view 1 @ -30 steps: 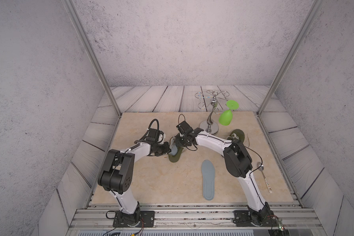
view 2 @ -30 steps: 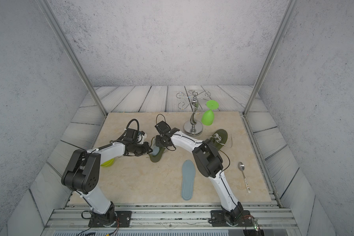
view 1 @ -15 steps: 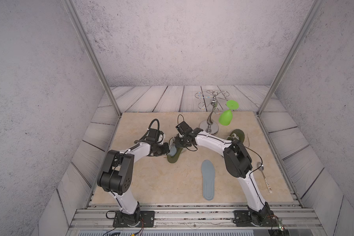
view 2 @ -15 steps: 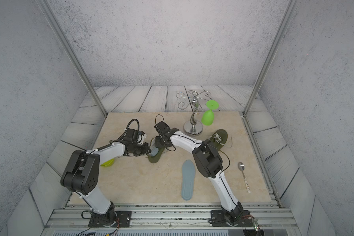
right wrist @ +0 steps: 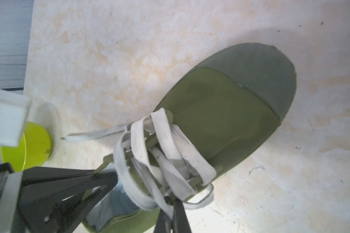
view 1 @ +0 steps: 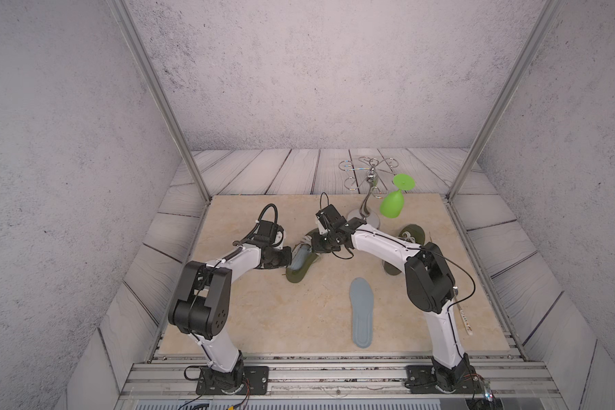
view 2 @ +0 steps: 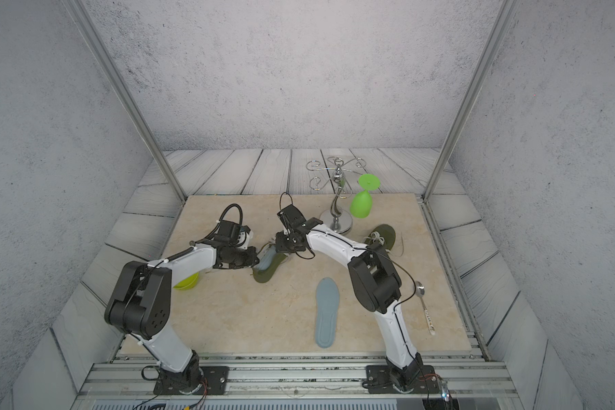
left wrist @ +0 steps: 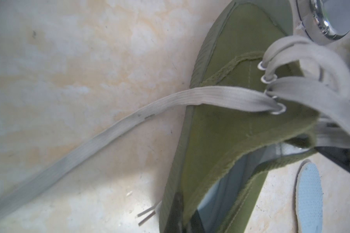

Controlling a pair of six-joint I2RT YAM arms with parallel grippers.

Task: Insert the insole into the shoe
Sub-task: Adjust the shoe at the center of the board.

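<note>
I will open my right gripper, which pinches a white lace at the shoe's laced edge, and take the shoe's tongue (left wrist: pixel 305 139) under the laces with it.
An olive-green shoe (view 1: pixel 296 274) (view 2: pixel 263 275) lies left of centre on the table, in both top views. A blue-grey insole (view 1: pixel 299 258) (left wrist: pixel 228 181) lies partly inside it, showing through the opening. My left gripper (view 1: pixel 288 258) (left wrist: pixel 182 219) is shut on the shoe's side wall near the heel. My right gripper (view 1: pixel 314 246) (right wrist: pixel 172 211) is shut on the shoe's laced edge, with a white lace (right wrist: pixel 170 145) caught between its fingers. The shoe's toe (right wrist: pixel 261 72) points away from both grippers.
A second blue-grey insole (view 1: pixel 361 312) lies flat near the front. Another green shoe (view 1: pixel 410 234) sits behind my right arm. A chrome rack (view 1: pixel 368 209) carries a green glass (view 1: pixel 393 204). A lime bowl (view 2: pixel 187 282) is under my left arm, and a spoon (view 2: pixel 425 305) at the right.
My right gripper's jaws have tightened slightly on the shoe's laced edge. Both arms and the shoe have shifted a little, and my right arm has risen.
</note>
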